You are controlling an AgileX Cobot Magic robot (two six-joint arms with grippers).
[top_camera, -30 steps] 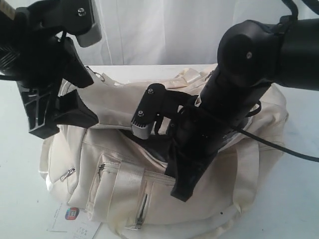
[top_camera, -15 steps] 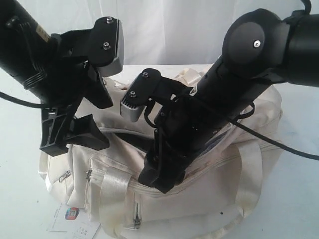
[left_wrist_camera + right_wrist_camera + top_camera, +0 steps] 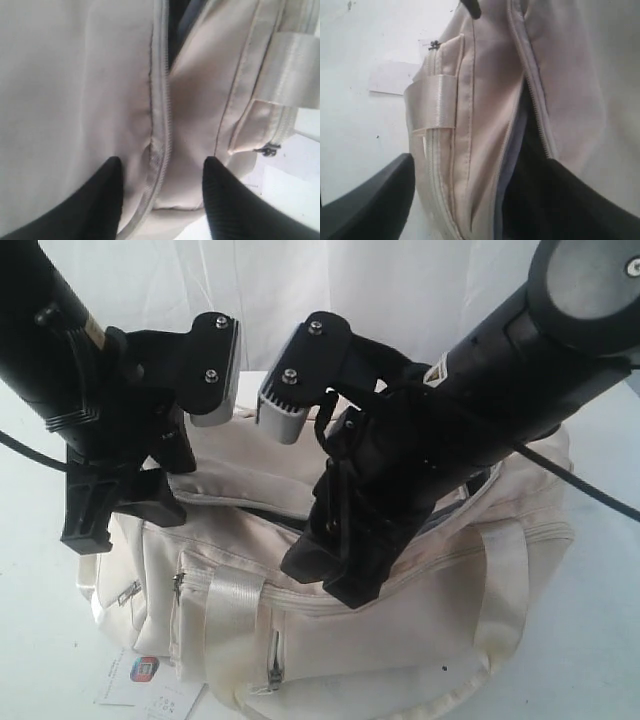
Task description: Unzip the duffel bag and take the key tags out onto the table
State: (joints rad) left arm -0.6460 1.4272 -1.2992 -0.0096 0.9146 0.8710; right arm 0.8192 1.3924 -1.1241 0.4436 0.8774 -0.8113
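Observation:
Next, I pinch the flap's zip edge [image 3: 212, 501] with my left gripper and lift the flap back, because the duffel bag's top flap still covers most of the bag's dark opening.
The cream-white duffel bag [image 3: 400, 640] lies on the white table [image 3: 600, 640], its front pockets and shiny strap handle [image 3: 235, 600] facing the exterior view. Its top zip is partly parted, showing dark lining [image 3: 530, 150]. My left gripper [image 3: 125, 520] is open at the bag's left end, its fingers either side of the loose back edge of the unzipped opening [image 3: 161, 150]. My right gripper [image 3: 330, 575] is open over the bag's middle. One of its fingers [image 3: 585, 200] lies over the dark opening and the other is outside the front wall. The key tags are hidden.
A white paper label with a red-blue logo [image 3: 145, 678] lies on the table by the bag's front left corner. Small zipped front pockets [image 3: 272, 665] face the camera. A white curtain hangs behind the table.
Both arms have swung inward over the bag. The left gripper dropped to the bag's left end. The right gripper shifted left and up along the opening, and its arm rose.

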